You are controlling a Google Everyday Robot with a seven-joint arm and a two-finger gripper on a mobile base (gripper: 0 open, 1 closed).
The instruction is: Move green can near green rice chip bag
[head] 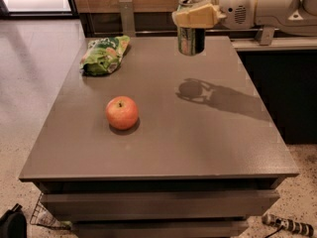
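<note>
The green can, now upright above the table's far middle, is to go down next. My gripper will put it on the table (146,69) next to the green rice chip bag, behind the red apple.
My gripper (194,13) is shut on the green can (190,37) and holds it upright in the air above the far middle of the table. The can has a silver top and its lower body hangs below the cream fingers (197,17). Its shadow falls on the table right of centre. The green rice chip bag (104,54) lies wrinkled at the far left corner of the table, well left of the can. The arm reaches in from the upper right.
A red apple (122,112) sits on the grey table (163,148) left of centre. A metal post (127,17) stands behind the far edge. A dark counter is to the right. A wire basket (47,217) and a dark object lie on the floor at lower left.
</note>
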